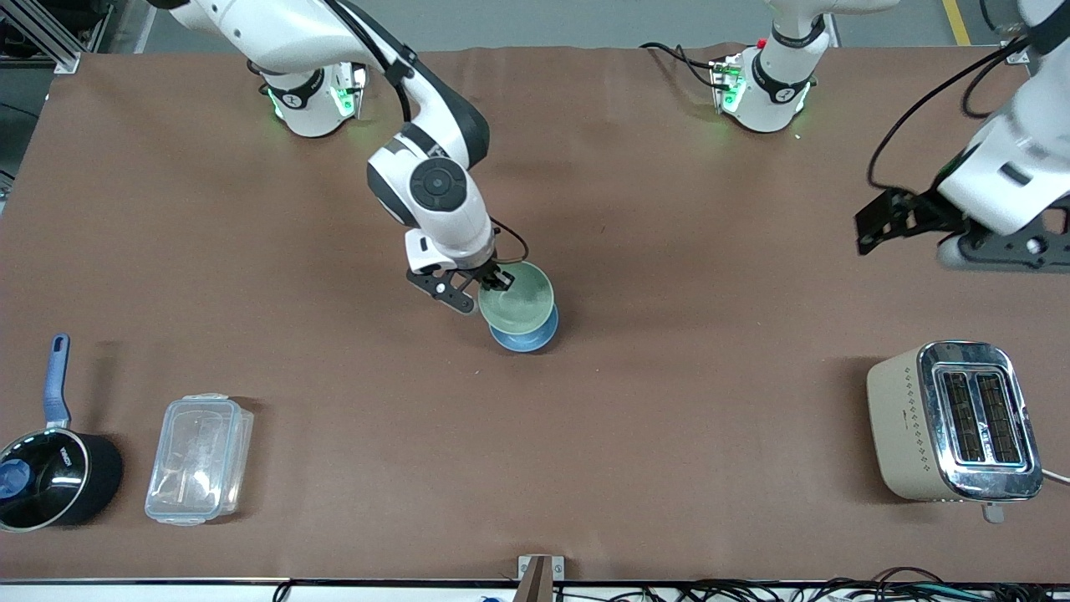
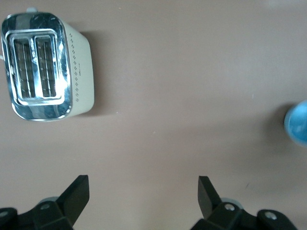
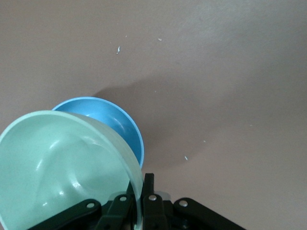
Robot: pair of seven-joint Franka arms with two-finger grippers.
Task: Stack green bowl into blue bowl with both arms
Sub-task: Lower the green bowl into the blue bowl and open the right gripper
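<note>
The robot's right gripper should release the green bowl inside the blue bowl (image 1: 523, 317) (image 3: 90, 149), so that it sits level near the middle of the brown table.
The blue bowl (image 1: 525, 337) sits on the brown table near its middle. My right gripper (image 1: 495, 280) is shut on the rim of the green bowl (image 1: 518, 299) and holds it tilted just above the blue bowl, partly covering it. In the right wrist view the green bowl (image 3: 62, 167) is pinched at its rim by my right gripper (image 3: 140, 194), with the blue bowl (image 3: 117, 124) showing under it. My left gripper (image 1: 873, 221) is open and empty, held high over the left arm's end of the table; it shows open in the left wrist view (image 2: 143, 194), with a bit of the blue bowl (image 2: 298, 123) at the edge.
A beige toaster (image 1: 953, 420) stands near the front camera at the left arm's end, also in the left wrist view (image 2: 45, 67). A clear plastic container (image 1: 199, 458) and a black saucepan with a blue handle (image 1: 52, 468) lie near the front camera at the right arm's end.
</note>
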